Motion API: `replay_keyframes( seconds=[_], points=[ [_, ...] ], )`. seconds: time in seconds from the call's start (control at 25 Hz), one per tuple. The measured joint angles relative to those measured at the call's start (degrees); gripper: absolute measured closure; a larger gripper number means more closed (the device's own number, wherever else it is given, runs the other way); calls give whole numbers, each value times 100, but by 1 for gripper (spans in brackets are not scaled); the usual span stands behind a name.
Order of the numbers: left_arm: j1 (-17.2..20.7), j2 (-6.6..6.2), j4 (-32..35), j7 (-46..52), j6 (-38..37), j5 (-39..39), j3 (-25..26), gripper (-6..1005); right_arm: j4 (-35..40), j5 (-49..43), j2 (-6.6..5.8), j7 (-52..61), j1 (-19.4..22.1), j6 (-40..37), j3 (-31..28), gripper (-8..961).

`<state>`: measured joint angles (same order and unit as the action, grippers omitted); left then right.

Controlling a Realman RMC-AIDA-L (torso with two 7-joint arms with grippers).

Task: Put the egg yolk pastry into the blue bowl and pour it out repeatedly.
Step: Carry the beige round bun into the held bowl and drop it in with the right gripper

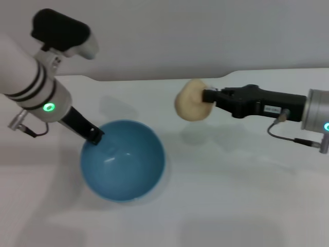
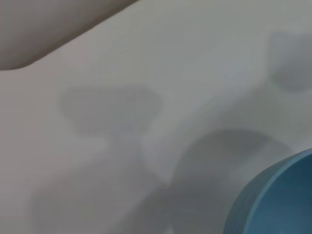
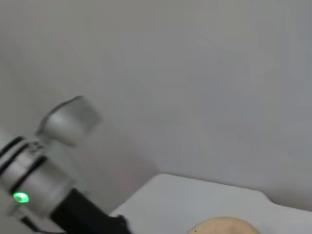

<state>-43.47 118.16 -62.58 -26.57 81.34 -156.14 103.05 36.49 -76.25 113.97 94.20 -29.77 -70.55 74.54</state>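
I should use my right gripper to place the egg yolk pastry, now held in the air over the table (image 1: pixel 167 164) to the right of the bowl, in the blue bowl.
The blue bowl (image 1: pixel 123 159) is round and light blue, left of centre on the white table in the head view. My left gripper (image 1: pixel 94 136) is shut on its far left rim. A part of the bowl's rim shows in the left wrist view (image 2: pixel 273 200). My right gripper (image 1: pixel 208 96) is shut on the egg yolk pastry (image 1: pixel 191 100), a pale tan bun, and holds it in the air above the table, to the right of and beyond the bowl. The pastry's top also shows in the right wrist view (image 3: pixel 224 226).
The white table (image 1: pixel 231 195) ends at a far edge against a grey wall. The left arm (image 3: pixel 34 180) with its green light shows in the right wrist view.
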Motion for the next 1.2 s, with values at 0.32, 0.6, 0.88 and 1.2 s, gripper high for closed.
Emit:
replay_keyframes(
  seconds=[0.32,0.6,0.88,1.2],
  points=[
    [-456,24,205,323,-254,488,-852,986,256,-887,367,71,-459,-58,-6,951],
    [-743,32,417,425,-593,716,-994,985,184,-1163,469,213,-609,-1,270,952],
    [-830,14,414,409,-620,741,-1008,986,74,-1396,457,693,-457,-33,291,951],
    [-885,4,383,362,-547,737,-1056,986,109,-1425,422,905,-250,-44,251,870]
  ],
)
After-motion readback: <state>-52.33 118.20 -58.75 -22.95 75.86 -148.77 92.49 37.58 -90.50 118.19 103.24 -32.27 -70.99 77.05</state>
